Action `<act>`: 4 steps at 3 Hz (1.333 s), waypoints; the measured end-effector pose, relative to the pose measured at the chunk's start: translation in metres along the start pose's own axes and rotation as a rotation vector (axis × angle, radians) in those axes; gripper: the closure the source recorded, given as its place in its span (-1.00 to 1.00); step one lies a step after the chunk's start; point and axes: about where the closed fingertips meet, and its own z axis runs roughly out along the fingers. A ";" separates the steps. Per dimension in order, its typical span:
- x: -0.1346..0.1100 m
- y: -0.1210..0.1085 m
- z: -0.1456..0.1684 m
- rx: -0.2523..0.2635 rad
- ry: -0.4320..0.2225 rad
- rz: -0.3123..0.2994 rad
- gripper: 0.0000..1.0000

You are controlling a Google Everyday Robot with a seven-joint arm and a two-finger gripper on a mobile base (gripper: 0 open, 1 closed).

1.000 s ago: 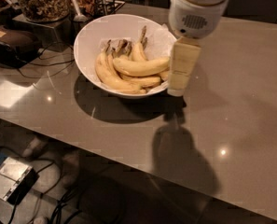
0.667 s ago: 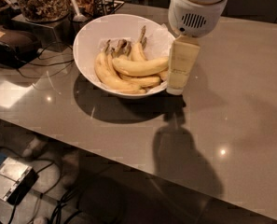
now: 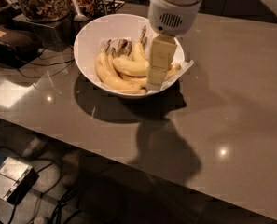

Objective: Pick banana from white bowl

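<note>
Next, my gripper goes next to the middle of the banana (image 3: 131,67) at the centre of the white bowl, beside the longest banana, and then closes there.
The white bowl (image 3: 89,36) stands on the grey-brown counter, lined with crinkled white paper, and holds several yellow bananas. The longest banana (image 3: 111,77) curves along the bowl's left and front side, its brownish stem pointing to the back. Shorter bananas (image 3: 131,66) lie beside it towards the middle. My gripper (image 3: 155,84) hangs from the white wrist housing (image 3: 173,8) over the right part of the bowl. It hovers above the bananas' right ends and hides part of them. I see nothing lifted.
A glass jar of granola (image 3: 40,1), a metal scoop (image 3: 77,10) and a wire rack (image 3: 107,3) stand behind the bowl. A black device (image 3: 12,43) with cables sits to the left. The counter's front edge runs diagonally, with a box (image 3: 10,183) and cables on the floor below.
My gripper has moved left, from beside the bowl's right rim to over the bowl's right part and the bananas. The bananas have not shifted.
</note>
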 end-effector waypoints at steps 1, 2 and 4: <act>-0.024 -0.008 0.016 -0.041 -0.005 -0.009 -1.00; -0.041 -0.013 0.030 -0.073 -0.002 -0.011 -0.92; -0.052 -0.031 0.055 -0.107 0.018 0.032 -0.50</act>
